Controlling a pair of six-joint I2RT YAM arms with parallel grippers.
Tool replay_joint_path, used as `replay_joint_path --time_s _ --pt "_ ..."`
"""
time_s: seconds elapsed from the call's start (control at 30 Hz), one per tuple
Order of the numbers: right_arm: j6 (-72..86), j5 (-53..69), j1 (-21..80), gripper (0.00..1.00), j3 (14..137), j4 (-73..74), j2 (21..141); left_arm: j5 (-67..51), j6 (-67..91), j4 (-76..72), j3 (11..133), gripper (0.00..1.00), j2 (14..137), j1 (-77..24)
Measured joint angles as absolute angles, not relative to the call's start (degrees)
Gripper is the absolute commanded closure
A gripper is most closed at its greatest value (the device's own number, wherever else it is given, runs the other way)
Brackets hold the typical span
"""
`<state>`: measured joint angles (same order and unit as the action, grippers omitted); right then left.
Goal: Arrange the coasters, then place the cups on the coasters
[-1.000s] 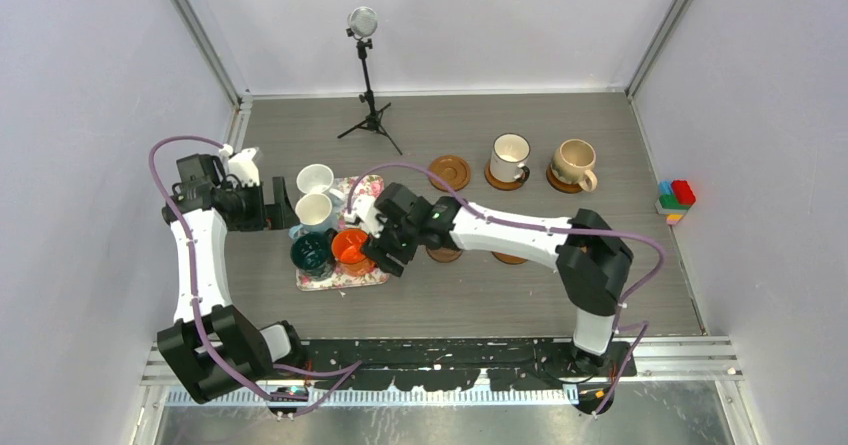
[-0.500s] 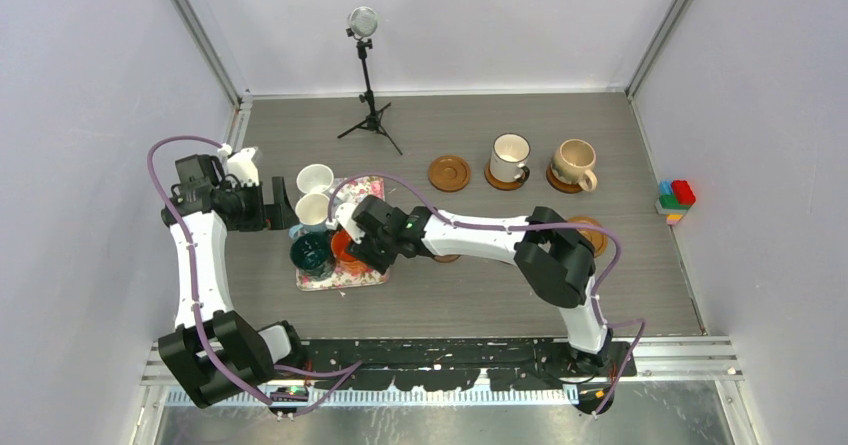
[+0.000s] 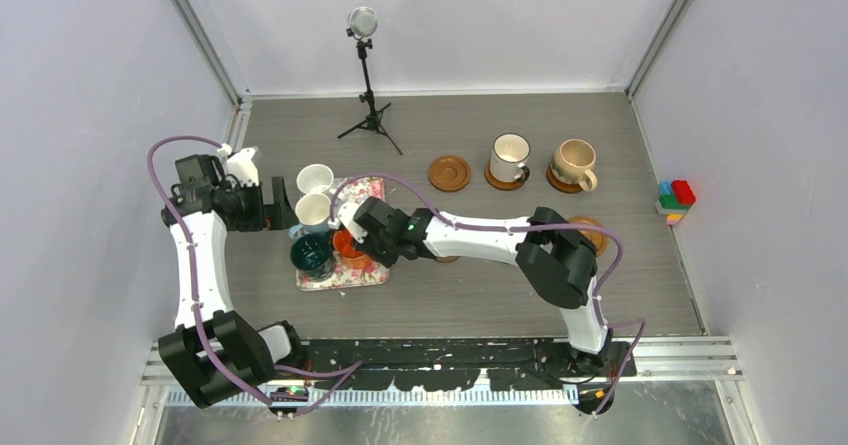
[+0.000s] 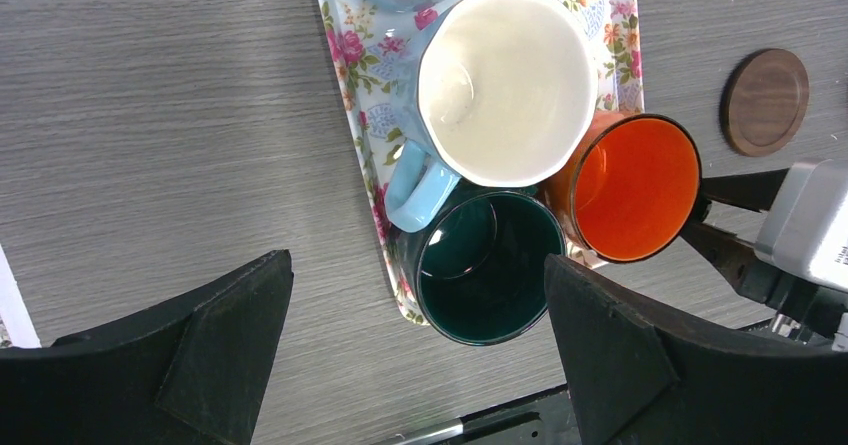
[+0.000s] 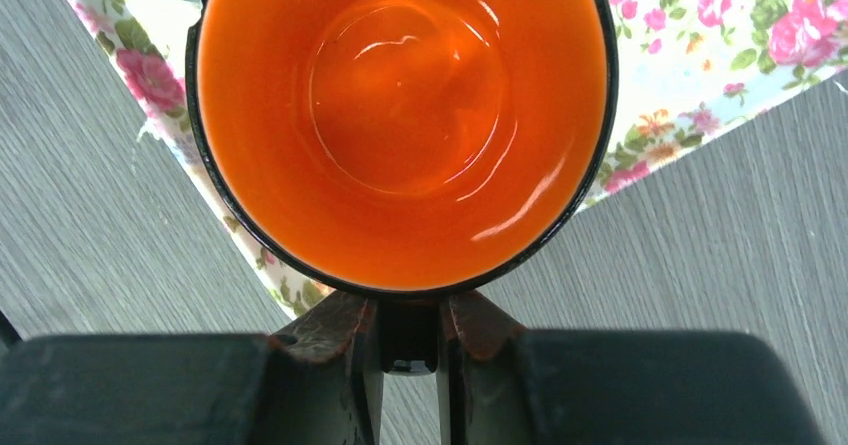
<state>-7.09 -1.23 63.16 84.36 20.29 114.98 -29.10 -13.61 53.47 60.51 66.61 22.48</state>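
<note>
I need to use my right gripper to set the orange cup down on the bare coaster point(image 3: 447, 173) next to the white cup with the dark rim.
The orange cup point(image 5: 400, 115) stands on the floral tray point(image 5: 720, 55), and my right gripper point(image 5: 408, 340) is shut on its dark handle. In the top view the right gripper point(image 3: 362, 246) sits at the orange cup point(image 3: 347, 244), beside the dark green cup point(image 3: 312, 253), the light blue cup point(image 3: 312, 210) and a white cup point(image 3: 314, 178). My left gripper point(image 4: 416, 260) hangs open beside the cups, left of the tray point(image 4: 490, 265), touching nothing. One coaster point(image 3: 449, 172) lies bare. A white dark-rimmed cup point(image 3: 510, 155) and a beige cup point(image 3: 575, 161) each stand on a coaster.
A small tripod stand point(image 3: 367, 75) stands at the back. Coloured blocks point(image 3: 675, 200) lie at the right edge. Another coaster point(image 3: 592, 227) shows partly behind the right arm's elbow. A small dark coaster point(image 4: 765, 100) lies on the table right of the tray point(image 4: 365, 125).
My right gripper slid left to the orange cup and closed on its handle. The left arm has not moved.
</note>
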Motion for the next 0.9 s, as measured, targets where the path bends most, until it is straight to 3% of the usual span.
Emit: replay_joint_path --time_s 0.27,0.63,0.9 --pt "-5.56 -3.4 60.07 1.0 78.67 18.85 107.26 -29.1 -13.47 53.45 60.51 0.0 66.61 22.48" --pt "-0.25 -4.4 39.59 1.0 72.88 5.5 98.59 -29.12 -13.26 53.41 60.51 0.0 66.61 22.48" --pt "-2.13 -4.29 34.46 1.0 67.88 0.8 98.5 -29.15 -12.4 53.41 60.51 0.0 66.98 22.48"
